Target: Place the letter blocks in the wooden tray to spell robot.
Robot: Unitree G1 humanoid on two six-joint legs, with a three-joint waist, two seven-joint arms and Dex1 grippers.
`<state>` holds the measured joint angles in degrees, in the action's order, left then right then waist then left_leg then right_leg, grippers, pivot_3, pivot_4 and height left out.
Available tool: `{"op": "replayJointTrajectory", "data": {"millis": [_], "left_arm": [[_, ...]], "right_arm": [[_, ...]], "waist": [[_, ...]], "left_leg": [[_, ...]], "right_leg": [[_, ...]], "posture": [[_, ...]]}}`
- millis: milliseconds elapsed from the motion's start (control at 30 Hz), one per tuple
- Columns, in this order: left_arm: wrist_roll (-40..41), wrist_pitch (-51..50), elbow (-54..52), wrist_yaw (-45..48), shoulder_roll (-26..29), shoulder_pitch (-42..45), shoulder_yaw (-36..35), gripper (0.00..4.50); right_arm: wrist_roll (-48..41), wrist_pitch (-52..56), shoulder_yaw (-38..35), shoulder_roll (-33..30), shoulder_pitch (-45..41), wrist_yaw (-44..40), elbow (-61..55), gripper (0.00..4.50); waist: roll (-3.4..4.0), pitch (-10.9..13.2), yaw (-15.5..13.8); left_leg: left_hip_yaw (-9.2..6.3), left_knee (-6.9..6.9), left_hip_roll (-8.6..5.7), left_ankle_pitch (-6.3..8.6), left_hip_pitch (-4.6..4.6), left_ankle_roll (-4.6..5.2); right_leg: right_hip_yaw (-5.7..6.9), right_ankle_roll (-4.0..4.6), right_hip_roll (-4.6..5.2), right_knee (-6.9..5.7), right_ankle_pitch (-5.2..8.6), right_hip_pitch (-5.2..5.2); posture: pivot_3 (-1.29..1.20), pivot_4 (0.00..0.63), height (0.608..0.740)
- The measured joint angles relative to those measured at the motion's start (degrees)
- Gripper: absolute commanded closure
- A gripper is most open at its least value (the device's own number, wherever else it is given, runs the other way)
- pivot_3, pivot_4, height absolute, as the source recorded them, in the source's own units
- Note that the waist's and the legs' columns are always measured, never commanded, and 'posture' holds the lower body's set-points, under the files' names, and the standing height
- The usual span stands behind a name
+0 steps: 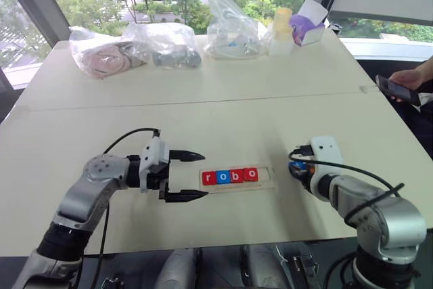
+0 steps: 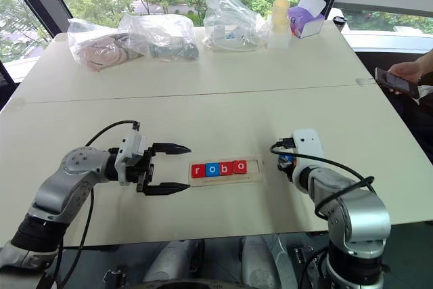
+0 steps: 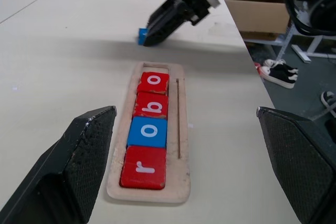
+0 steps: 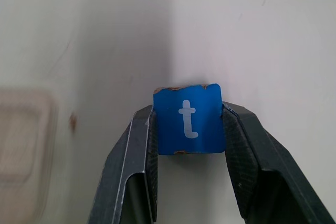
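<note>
A finger of my right gripper covers the blue t block's side that faces the red o block. I will set the block down, turn and grip its other sides (image 4: pixel 187 87).
The wooden tray (image 1: pixel 266 176) lies on the table's near middle. In it sit four letter blocks in a row: red r (image 1: pixel 209 178), blue o (image 1: pixel 222 177), red b (image 1: pixel 236 176), red o (image 1: pixel 250 174). The slot at the tray's right end is bare. My left gripper (image 1: pixel 204 176) stands open at the tray's left end, one finger on each side of it, pointing right. My right gripper (image 4: pixel 187 107) is shut on the blue t block (image 4: pixel 189 129), just right of the tray and low over the table.
Along the far edge of the white table (image 1: pixel 203 99) lie several plastic bags (image 1: pixel 162 44), a yellow cup (image 1: pixel 281 26) and a purple box (image 1: pixel 308 28). A person's hand holds a phone (image 1: pixel 398 90) at the right edge.
</note>
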<state>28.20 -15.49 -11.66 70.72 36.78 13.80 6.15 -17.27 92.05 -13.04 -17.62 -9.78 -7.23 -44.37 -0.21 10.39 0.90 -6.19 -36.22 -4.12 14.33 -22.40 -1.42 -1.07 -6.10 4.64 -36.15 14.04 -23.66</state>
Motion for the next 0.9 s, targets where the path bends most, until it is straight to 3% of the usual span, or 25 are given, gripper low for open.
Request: {"op": "replayJointTrajectory", "data": {"millis": [167,367,400,467,600,667,700,767,900], "left_arm": [[0.1,-2.5,-0.8,-0.8,-0.1,1.1,0.0,0.0],[0.4,-5.7,-3.4,-2.6,-0.7,2.7,0.1,0.0],[0.6,-6.3,-3.8,-2.8,-0.8,2.8,0.2,0.0],[0.9,-7.3,-4.5,-3.3,-0.8,2.9,0.2,0.0],[1.3,-8.9,-5.8,-4.0,-0.8,4.0,0.3,0.0],[1.3,-9.2,-6.0,-4.4,-1.0,4.1,0.4,0.0],[1.3,-9.4,-6.1,-4.6,-1.1,4.1,0.4,0.0],[1.3,-9.5,-6.3,-4.8,-1.0,4.1,0.4,0.0],[1.3,-9.9,-6.7,-5.0,-1.0,4.1,0.4,0.0]], "right_arm": [[-4.8,0.0,-1.3,0.3,2.7,2.8,-2.3,3.35],[-11.6,0.0,-1.7,-0.3,3.1,5.4,-3.2,0.28],[-12.9,0.0,-1.5,-1.5,2.8,5.3,-3.0,0.07],[-15.7,0.1,-1.0,-7.4,1.2,3.3,-2.0,0.07],[-21.4,-3.5,2.8,-32.9,-5.7,-12.4,-1.5,0.07],[-20.7,-12.2,4.3,-39.8,-4.7,-20.7,0.4,0.07],[-18.2,-22.0,6.5,-43.5,-2.3,-27.2,3.6,0.07],[-12.9,-38.1,8.9,-47.3,1.1,-37.1,11.0,0.07],[-6.6,-58.7,12.1,-48.5,2.0,-50.0,22.5,0.07]], "waist": [[0.0,0.0,-0.1],[-0.01,0.0,-0.1],[-0.01,0.0,-0.1],[0.02,0.0,-0.1],[0.17,0.2,-0.1],[-0.14,0.1,-0.2],[-0.18,0.1,-0.3],[-0.21,0.1,-0.2],[-0.25,0.2,0.0]], "left_leg": [[-0.01,0.0,0.0,0.0,0.0,0.0],[0.0,0.0,0.0,0.0,0.0,0.0],[0.0,-0.01,0.0,0.0,0.0,0.0],[0.01,-0.05,-0.01,0.0,-0.01,0.0],[0.08,-0.05,0.0,0.01,-0.02,0.05],[-0.08,-0.01,0.08,0.05,0.01,0.09],[-0.05,0.03,0.06,0.05,-0.02,0.09],[0.03,0.02,-0.01,0.06,-0.03,0.11],[0.18,-0.06,-0.02,0.08,0.0,0.14]], "right_leg": [[0.0,0.0,0.0,0.0,0.0,0.0],[0.0,0.0,0.01,0.02,0.0,0.02],[0.0,-0.01,0.01,0.02,0.0,0.02],[0.01,-0.01,0.02,0.06,0.0,0.05],[0.08,-0.04,0.03,0.18,0.05,0.13],[0.25,-0.03,-0.06,0.21,0.11,0.21],[0.27,-0.07,-0.05,0.24,0.14,0.21],[0.21,-0.14,0.05,0.25,0.15,0.21],[0.08,-0.16,0.1,0.28,0.13,0.21]], "posture": [[0.0,0.15,0.74],[0.0,0.15,0.74],[0.0,0.15,0.74],[0.0,0.15,0.74],[0.0,0.15,0.74],[0.0,0.15,0.74],[0.0,0.15,0.74],[0.0,0.15,0.74],[0.0,0.15,0.74]]}}
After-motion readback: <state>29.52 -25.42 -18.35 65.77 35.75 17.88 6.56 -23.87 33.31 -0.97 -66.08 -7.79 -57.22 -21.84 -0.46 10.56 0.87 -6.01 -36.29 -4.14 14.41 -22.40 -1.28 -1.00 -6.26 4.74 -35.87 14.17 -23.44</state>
